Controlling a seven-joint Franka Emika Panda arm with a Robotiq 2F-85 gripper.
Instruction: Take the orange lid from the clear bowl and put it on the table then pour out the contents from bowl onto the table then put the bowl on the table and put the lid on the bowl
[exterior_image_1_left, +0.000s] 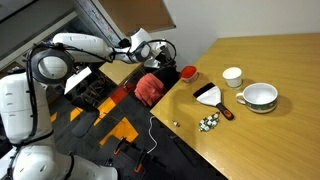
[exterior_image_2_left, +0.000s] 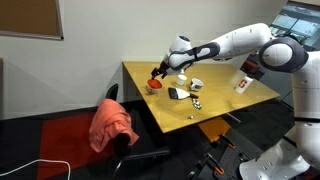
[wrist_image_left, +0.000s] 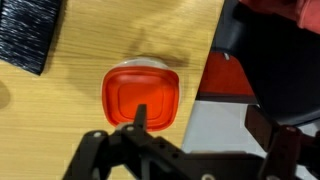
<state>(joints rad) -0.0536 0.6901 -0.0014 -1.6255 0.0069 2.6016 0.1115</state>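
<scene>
Next, my gripper grips the orange lid's edge (exterior_image_1_left: 182, 73) (wrist_image_left: 178, 108) facing the table edge and the chair, because that side leaves room for the outer finger.
The orange lid (wrist_image_left: 142, 97) sits closed on the clear bowl (wrist_image_left: 150, 63), whose rim shows just behind it, near the table's (wrist_image_left: 120, 30) edge. Both exterior views show the lid (exterior_image_1_left: 187, 72) (exterior_image_2_left: 155, 86) at the table's (exterior_image_1_left: 270, 60) (exterior_image_2_left: 215, 98) edge. My gripper (wrist_image_left: 205, 125) is open and hovers above it. One finger is over the lid's near edge and the other is out past the table edge. It also shows in both exterior views (exterior_image_1_left: 167, 58) (exterior_image_2_left: 159, 75). The contents are hidden under the lid.
A black brush, a small white cup (exterior_image_1_left: 232, 76), a white green-rimmed bowl (exterior_image_1_left: 260, 97) and a cluster of greenish-white pieces (exterior_image_1_left: 208, 123) lie on the table. A red cloth (exterior_image_1_left: 150, 88) (exterior_image_2_left: 110, 125) lies on a chair beside the table edge.
</scene>
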